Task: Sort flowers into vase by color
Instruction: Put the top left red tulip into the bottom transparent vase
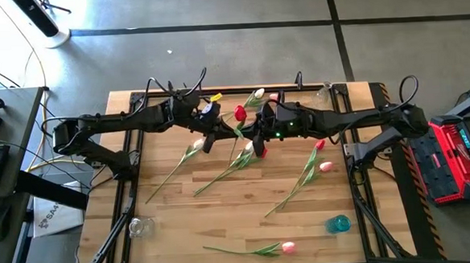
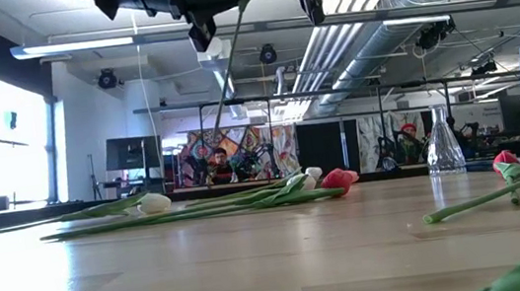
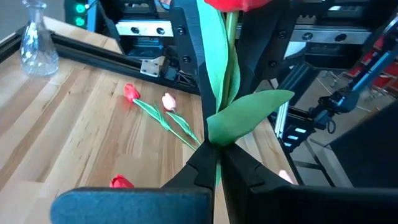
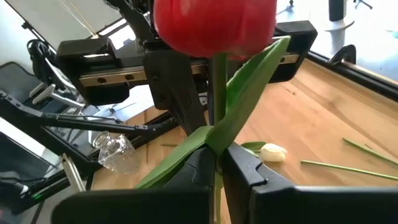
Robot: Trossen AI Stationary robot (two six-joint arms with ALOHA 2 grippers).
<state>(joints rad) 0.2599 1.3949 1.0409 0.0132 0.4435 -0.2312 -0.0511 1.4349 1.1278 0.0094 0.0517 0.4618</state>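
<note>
The near clear vase is far from my right gripper, so it is my left gripper that should take the red tulip's stem [image 2: 229,65] and carry the tulip to that vase.
A red tulip [image 1: 240,113] with a green leaf [image 3: 249,112] is held in the air over the middle of the table, between both arms. My left gripper [image 3: 216,168] reaches in from the table's left and is shut on its stem. My right gripper [image 4: 217,168] reaches in from the right and is shut on the same stem, facing the left one. The red head [image 4: 211,28] stands above both sets of fingers. In the low view the thin stem [image 2: 228,65] hangs down below the grippers, clear of the wood. My left gripper pinches the tulip's stem [image 3: 216,152] between its two fingers, just under the leaf base. The fingers come nearly level from the table's left and lie across the stem. The flower is lifted clear, head up. My right gripper pinches the same stem [image 4: 217,149] between its two fingers, below the head where the leaves meet. Its fingers come nearly level from the table's right, across the stem. The flower stands roughly upright in the hold.
Loose tulips lie on the table: white ones [image 1: 197,144] [image 1: 248,147], a red [image 1: 320,144], pinks [image 1: 326,166] [image 1: 287,246], and two at the far edge [image 1: 258,92]. A clear vase [image 1: 141,227] is near left, a blue one [image 1: 337,223] near right, another clear one [image 1: 325,88] far right.
</note>
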